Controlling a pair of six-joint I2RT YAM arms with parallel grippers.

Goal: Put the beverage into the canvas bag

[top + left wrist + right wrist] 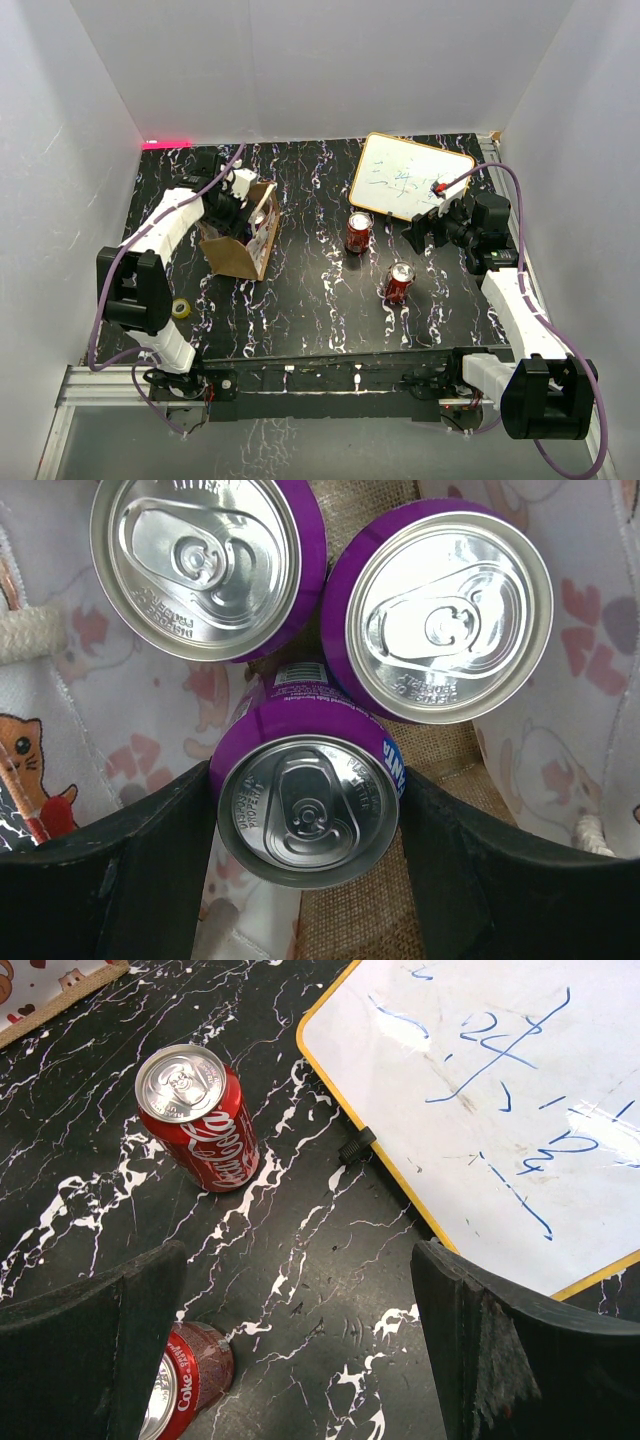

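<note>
The robot's left gripper will release the purple soda can on the bag's burlap bottom point(231, 228) point(272, 788), in front of the other purple cans.
The canvas bag point(238, 252) stands open at the left of the table. My left gripper point(236, 205) reaches down into it. In the left wrist view my left gripper point(308, 802) is shut on a purple soda can point(308, 815), one finger against each side, over the burlap floor point(440, 755). Two more purple cans point(205, 560) point(445, 605) stand upright in the bag just beyond it. My right gripper point(426, 228) is open and empty over the table, also seen in the right wrist view point(300, 1340).
Two red Coke cans point(359, 232) point(399, 283) stand mid-table, also seen in the right wrist view point(200, 1120) point(185, 1385). A yellow-framed whiteboard point(410, 185) lies at the back right. A yellow tape roll point(181, 308) lies near the left arm. White walls enclose the table.
</note>
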